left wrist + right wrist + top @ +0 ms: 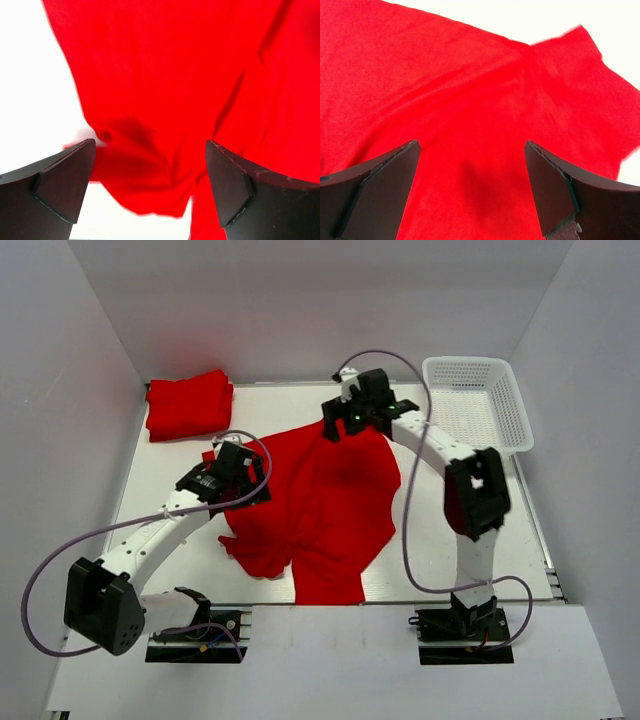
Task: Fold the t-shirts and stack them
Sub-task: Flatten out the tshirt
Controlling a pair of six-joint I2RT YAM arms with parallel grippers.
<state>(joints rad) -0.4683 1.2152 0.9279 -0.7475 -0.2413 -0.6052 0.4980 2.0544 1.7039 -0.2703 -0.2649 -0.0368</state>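
I need to close my left gripper on the bunched near corner point(229, 543) point(106, 159) of the spread red t-shirt, at the end nearest the folded pile.
One red t-shirt point(325, 505) lies spread and rumpled in the middle of the table, with its left part bunched in folds. A folded pile of red t-shirts point(188, 405) sits at the far left corner. My left gripper point(250, 483) hovers over the spread shirt's left edge, open, with nothing between its fingers point(65, 182); in the left wrist view, bunched cloth point(165, 75) lies below it. My right gripper point(338, 428) hangs over the shirt's far edge, open and empty. Below it in the right wrist view lie flat cloth point(470, 90) and a sleeve point(580, 65).
A white mesh basket point(478, 400) stands at the far right corner, beside the right arm. Grey walls close in the table on three sides. Bare white tabletop point(175, 550) shows left of the spread shirt and to its right point(430, 530).
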